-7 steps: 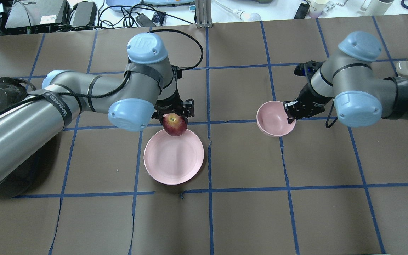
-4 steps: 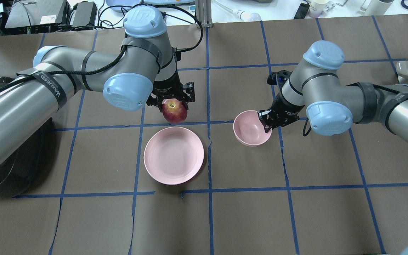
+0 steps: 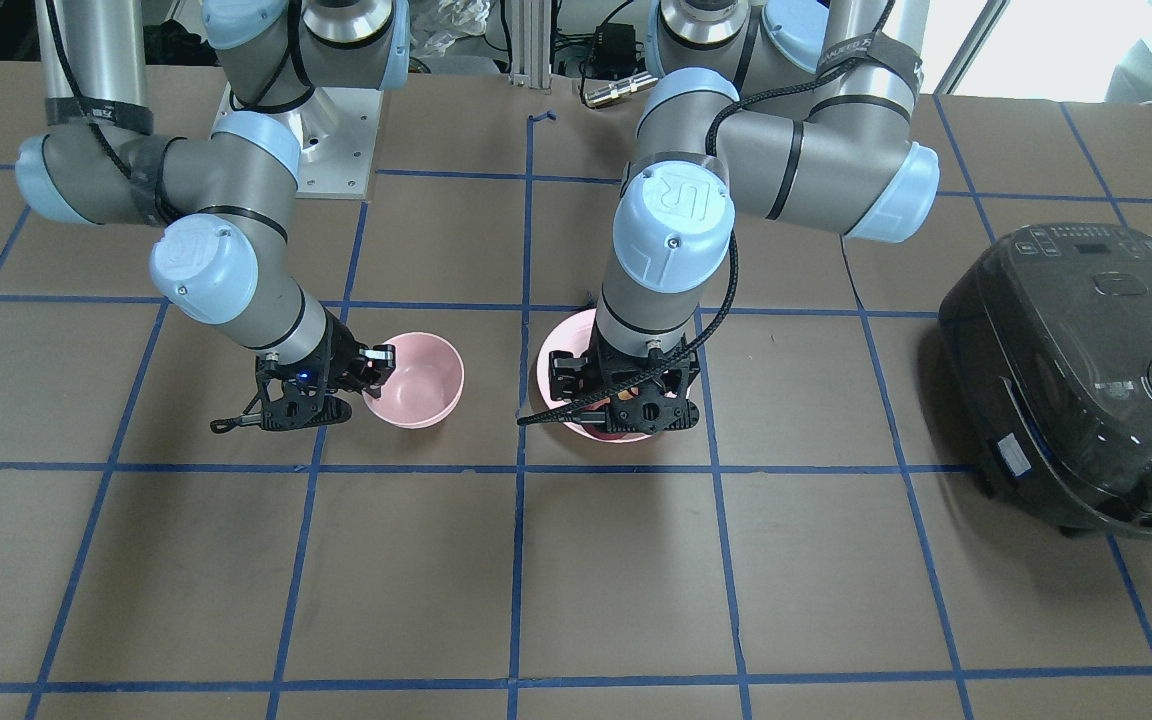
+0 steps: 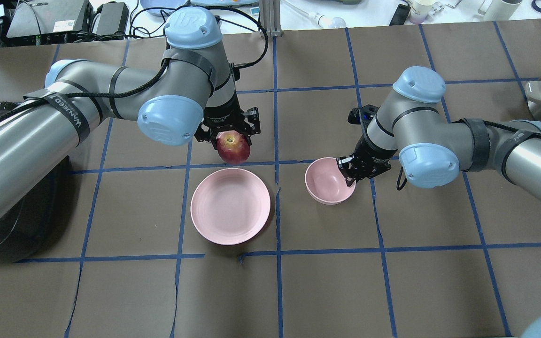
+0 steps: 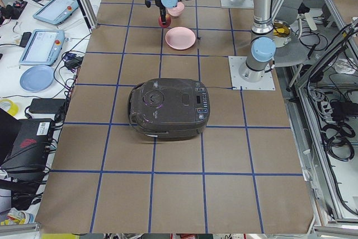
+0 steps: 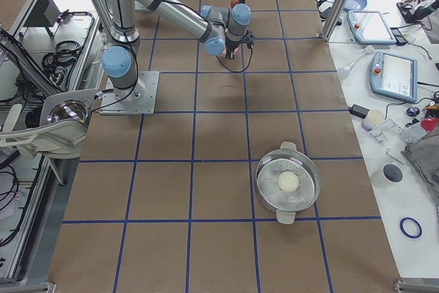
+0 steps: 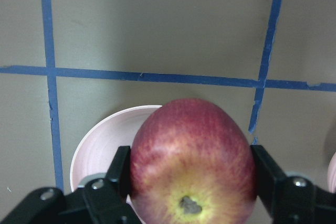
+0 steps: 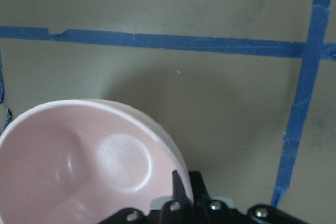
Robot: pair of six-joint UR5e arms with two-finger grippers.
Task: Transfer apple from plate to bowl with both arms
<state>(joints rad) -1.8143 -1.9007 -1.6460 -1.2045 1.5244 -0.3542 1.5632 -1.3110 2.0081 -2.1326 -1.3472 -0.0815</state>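
Observation:
The left gripper needs to release the red apple at the bottom of the small pink bowl [image 3: 412, 398] beside the pale-pink plate.
My left gripper [image 4: 231, 134] is shut on the red apple [image 4: 233, 147] and holds it in the air just beyond the far rim of the empty pale-pink plate [image 4: 230, 206]. In the left wrist view the apple [image 7: 192, 162] fills the space between the jaws, with the plate [image 7: 100, 140] below it. My right gripper [image 4: 349, 172] is shut on the right rim of the small pink bowl [image 4: 328, 181], which is to the right of the plate. The bowl [image 8: 79, 161] is empty. In the front view the bowl [image 3: 418, 381] is left of the plate [image 3: 558, 360].
A black rice cooker [image 3: 1086, 370] stands at the table's end on my left side. A metal pot with a glass lid [image 6: 288, 183] stands far out on my right side. Cables and clutter lie beyond the table's far edge.
My right arm has carried the bowl leftward, toward the plate. My left gripper has lifted the apple a little higher.

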